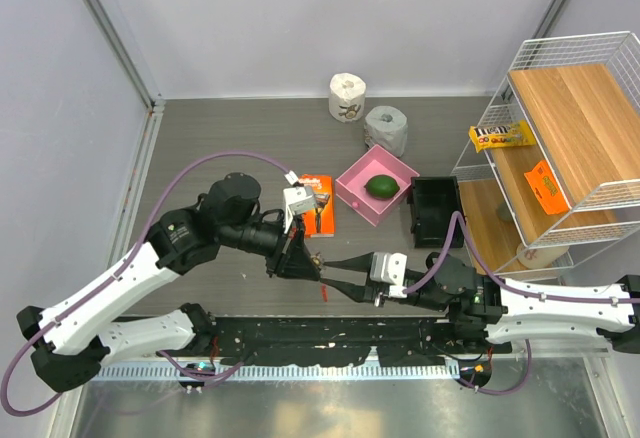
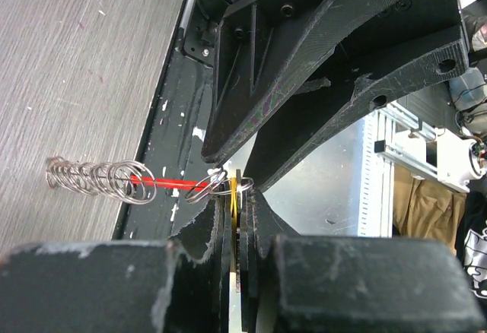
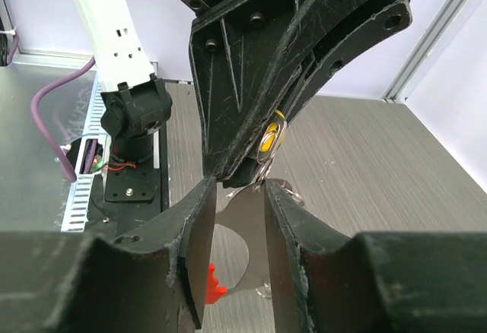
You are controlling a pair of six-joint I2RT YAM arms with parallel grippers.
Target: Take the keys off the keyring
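Observation:
The yellow-tagged key, now held edge-on between the pads, will be let go by my left gripper on the table [image 1: 260,223] next to the orange razor box, opposite the pink tray.
My left gripper [image 1: 310,268] [image 2: 236,196] is shut on a yellow-tagged key [image 2: 231,190], held edge-on between its pads. A small wire ring joins that key to a flat tool, seen edge-on, whose thin red edge runs left to its silvery coil spring [image 2: 90,177] over the table's near edge. My right gripper [image 1: 334,276] [image 3: 237,196] meets it tip to tip. A flat silvery plate shows between its open jaws, not gripped. A red bit [image 3: 214,283] shows below. The yellow tag [image 3: 269,137] also shows in the right wrist view.
An orange razor box [image 1: 318,216] lies behind the grippers. A pink tray [image 1: 352,190] holds an avocado [image 1: 381,186]. A black box [image 1: 436,210], two paper rolls [image 1: 347,95] and a wire rack [image 1: 560,148] stand further back and right.

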